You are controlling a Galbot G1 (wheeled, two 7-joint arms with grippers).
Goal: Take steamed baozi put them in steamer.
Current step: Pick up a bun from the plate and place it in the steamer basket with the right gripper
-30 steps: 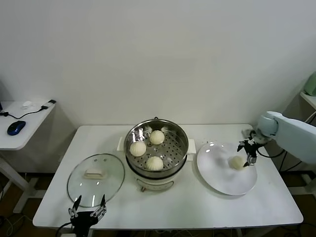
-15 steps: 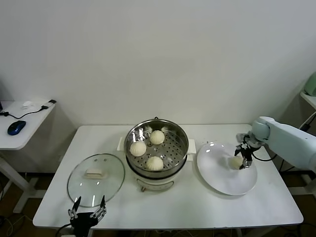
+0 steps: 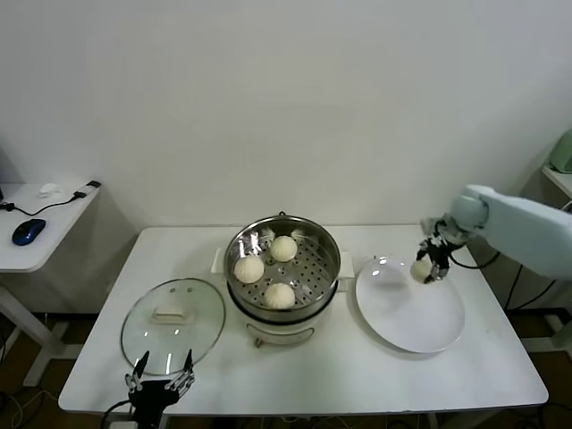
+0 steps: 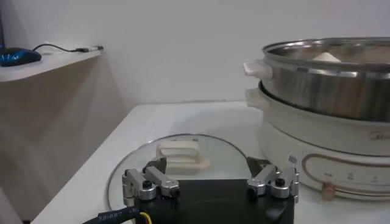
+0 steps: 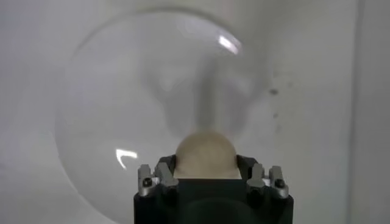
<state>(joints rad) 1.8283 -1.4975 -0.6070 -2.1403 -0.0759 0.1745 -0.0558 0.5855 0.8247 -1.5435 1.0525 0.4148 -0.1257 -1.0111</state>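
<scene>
My right gripper is going to release the baozi. It will do so on the steamer tray's bare part (image 3: pixel 309 273) nearest the white plate.
Three steamed baozi (image 3: pixel 284 248) (image 3: pixel 249 268) (image 3: pixel 280 295) lie on the perforated tray of the steamer (image 3: pixel 329 268), a shiny steel pot on a cream base at the table's middle. A fourth baozi (image 3: pixel 419 269) (image 5: pixel 205 151) hangs a little above the white plate (image 3: pixel 411 322), with my right gripper (image 3: pixel 427 266) (image 5: pixel 205 167) shut on it from both sides. My left gripper (image 3: pixel 161 382) (image 4: pixel 210 176) stands open and empty at the table's front left edge, just before the glass lid. The steamer's wall (image 4: pixel 329 85) shows in the left wrist view.
The round glass lid (image 3: pixel 192 338) (image 4: pixel 183 137) with a white handle lies flat on the table left of the steamer. The white plate (image 5: pixel 122 109) lies right of the steamer with nothing on it. A side desk with a blue mouse (image 3: pixel 29 231) stands at far left.
My right gripper has closed on the baozi on the plate, lifted it off and carried it back and slightly toward the steamer. The left arm has not moved.
</scene>
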